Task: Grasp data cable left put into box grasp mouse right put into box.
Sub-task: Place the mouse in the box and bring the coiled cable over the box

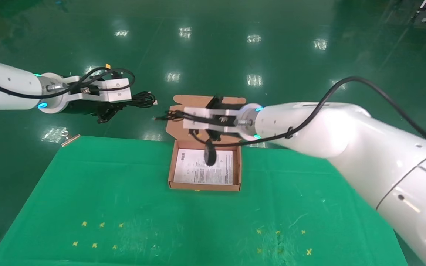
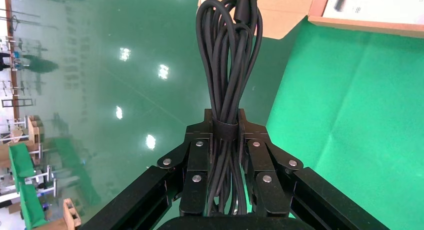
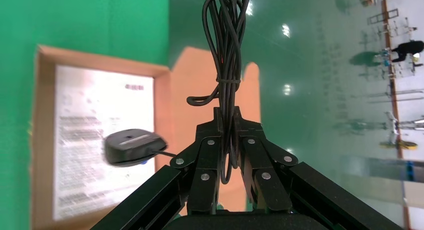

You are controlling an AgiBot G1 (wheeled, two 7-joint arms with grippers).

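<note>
Next, my right gripper puts the mouse down on the white sheet [image 1: 201, 177] [image 3: 71, 136] by the near side of the box.
The data cable [image 1: 143, 99] is a black looped bundle, and my left gripper [image 1: 126, 104] is shut on it in the air beyond the table's far edge, left of the box. In the left wrist view the bundle [image 2: 226, 59] runs out from between the shut jaws of the left gripper [image 2: 225, 126]. My right gripper [image 1: 178, 116] is level with the box's raised lid [image 1: 183, 129], shut on the mouse's coiled cord [image 3: 227, 49]. The black mouse [image 1: 210, 154] dangles from it over the box's [image 1: 205, 187] white sheet. In the right wrist view the mouse [image 3: 134, 146] hangs beside the right gripper [image 3: 227, 116].
A green cloth covers the table [image 1: 124, 207], with small yellow crosses [image 1: 102, 224] near its front. A small metal piece [image 1: 70, 140] lies at the far left corner. Shiny green floor lies beyond the table's far edge, where both grippers hover.
</note>
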